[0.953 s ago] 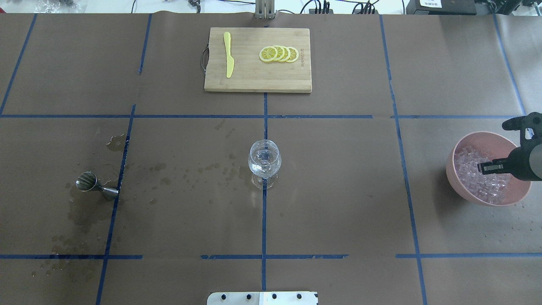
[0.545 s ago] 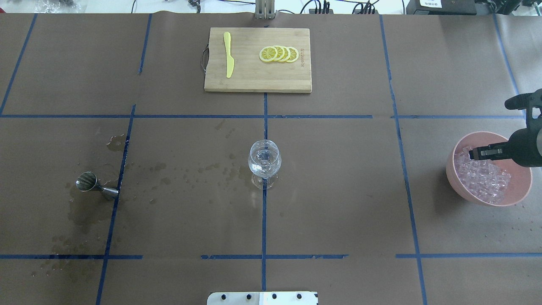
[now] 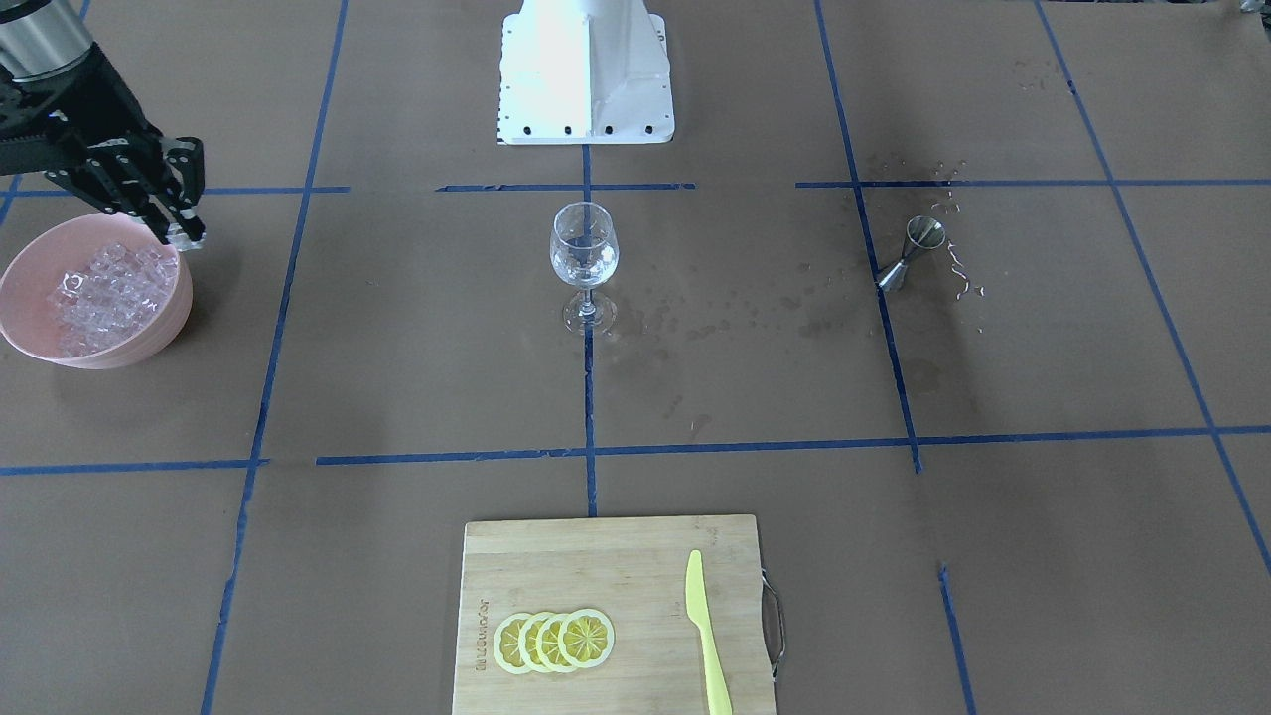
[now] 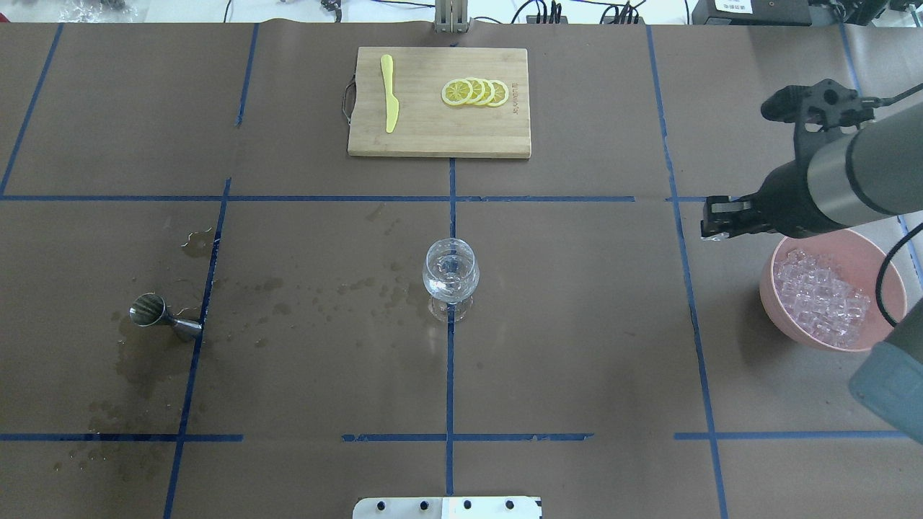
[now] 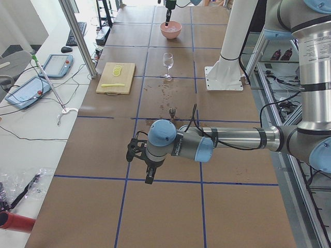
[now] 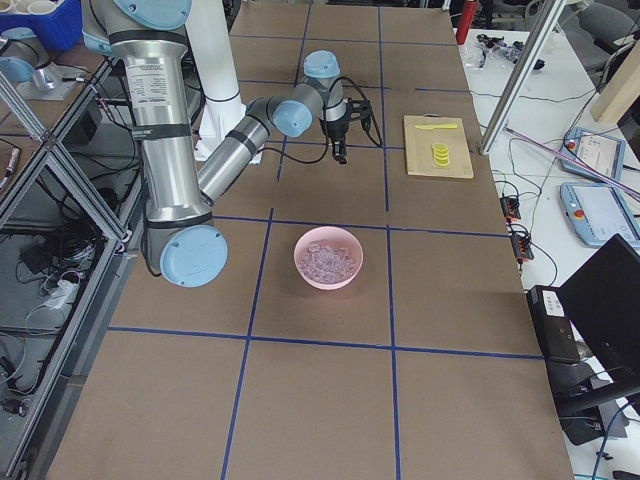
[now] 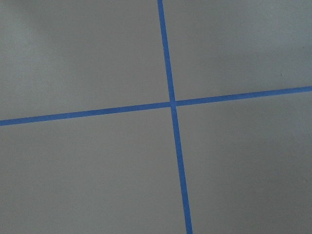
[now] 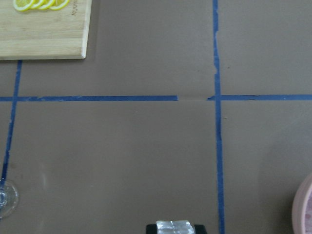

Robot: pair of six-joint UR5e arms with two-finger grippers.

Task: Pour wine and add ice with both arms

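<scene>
My right gripper will let go of the clear ice cube inside the upright wine glass (image 3: 584,258), in the glass's cup above the stem.
My right gripper (image 4: 715,219) hangs above the table just left of the pink bowl (image 4: 769,290), shut on one clear ice cube (image 8: 174,227). A heap of ice (image 4: 822,299) fills the bowl. The wine glass (image 4: 451,274) stands upright at the table's middle, well left of that gripper, and a little near-colourless liquid seems to sit in it. The steel jigger (image 4: 155,313) stands upright at the left among wet stains. My left gripper (image 5: 149,178) shows only in the exterior left view, high over bare table, and I cannot tell its state.
A bamboo cutting board (image 4: 425,137) with lemon slices (image 4: 476,92) and a yellow knife (image 4: 389,94) lies at the far centre. Wet spots (image 4: 324,288) spread between the jigger and the glass. The white base block (image 3: 586,70) stands at the robot's edge.
The right gripper has lifted out of the pink bowl with an ice cube and moved left and away, towards the glass. Glass and jigger have not moved.
</scene>
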